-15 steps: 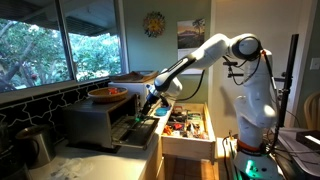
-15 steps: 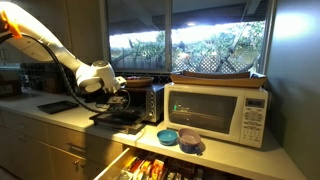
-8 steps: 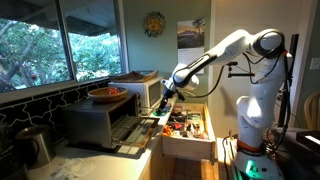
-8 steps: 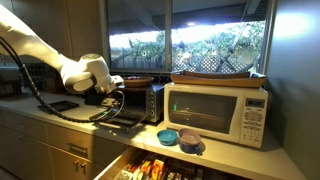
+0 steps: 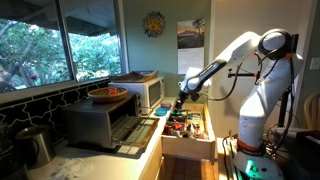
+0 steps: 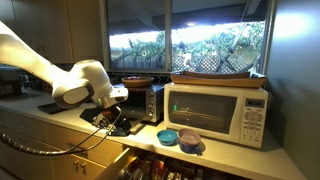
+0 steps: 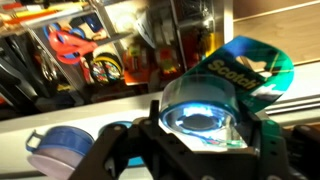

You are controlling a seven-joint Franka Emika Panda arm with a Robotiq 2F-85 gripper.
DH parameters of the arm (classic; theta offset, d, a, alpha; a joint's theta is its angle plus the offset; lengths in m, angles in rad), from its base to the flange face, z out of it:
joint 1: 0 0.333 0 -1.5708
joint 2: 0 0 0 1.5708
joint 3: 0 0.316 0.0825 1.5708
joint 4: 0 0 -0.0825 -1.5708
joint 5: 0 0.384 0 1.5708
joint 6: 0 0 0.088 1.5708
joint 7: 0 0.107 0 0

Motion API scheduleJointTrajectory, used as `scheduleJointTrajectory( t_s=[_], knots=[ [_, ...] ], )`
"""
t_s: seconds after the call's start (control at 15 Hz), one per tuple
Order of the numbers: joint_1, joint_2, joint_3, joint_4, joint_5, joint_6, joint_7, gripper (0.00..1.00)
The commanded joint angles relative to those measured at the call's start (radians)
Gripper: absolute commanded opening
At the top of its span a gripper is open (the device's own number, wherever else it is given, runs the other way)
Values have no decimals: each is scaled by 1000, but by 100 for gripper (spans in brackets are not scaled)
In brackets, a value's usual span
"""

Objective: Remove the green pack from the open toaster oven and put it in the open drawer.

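My gripper is going to put the green pack down. It will let go of it among the small things at the counter end of the open drawer (image 5: 174, 128).
In the wrist view my gripper (image 7: 200, 140) is shut on the green pack (image 7: 245, 62), a green "Scotch" card with a clear dome over a tape roll. In an exterior view the gripper (image 5: 181, 104) hangs over the near edge of the open drawer (image 5: 187, 143), well away from the toaster oven (image 5: 98, 122), whose door (image 5: 138, 136) is down. In an exterior view the gripper (image 6: 112, 120) is in front of the toaster oven (image 6: 150, 102), above the drawer (image 6: 150, 168). The pack is too small to make out in both exterior views.
A white microwave (image 6: 216, 111) stands beside the oven, with two small bowls (image 6: 178, 137) on the counter in front of it. A brown dish (image 5: 107, 94) sits on top of the oven. The drawer holds many small colourful things (image 7: 80, 50). A blue bowl (image 7: 55, 150) lies below the gripper.
The arm has pulled back from the oven mouth and swung towards the drawer, carrying the green pack. The oven door stays down.
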Motion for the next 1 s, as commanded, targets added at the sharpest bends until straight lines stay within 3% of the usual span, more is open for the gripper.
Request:
scheduleJointTrajectory(
  t_s=[0.0,0.33,0.4,0.67,0.73,0.87,0.93],
  knots=[
    [-129,104,11,-5,-132,35,156,47],
    [-300,272,36,-5,-339,95,438,47],
    [-227,212,-17,-4,-277,68,324,72],
    [-253,275,-11,1,-321,83,410,72],
    [-253,275,-9,3,-321,83,412,47],
    [-250,329,9,43,-339,94,482,47],
    [-271,364,31,64,-401,111,568,47]
  ],
)
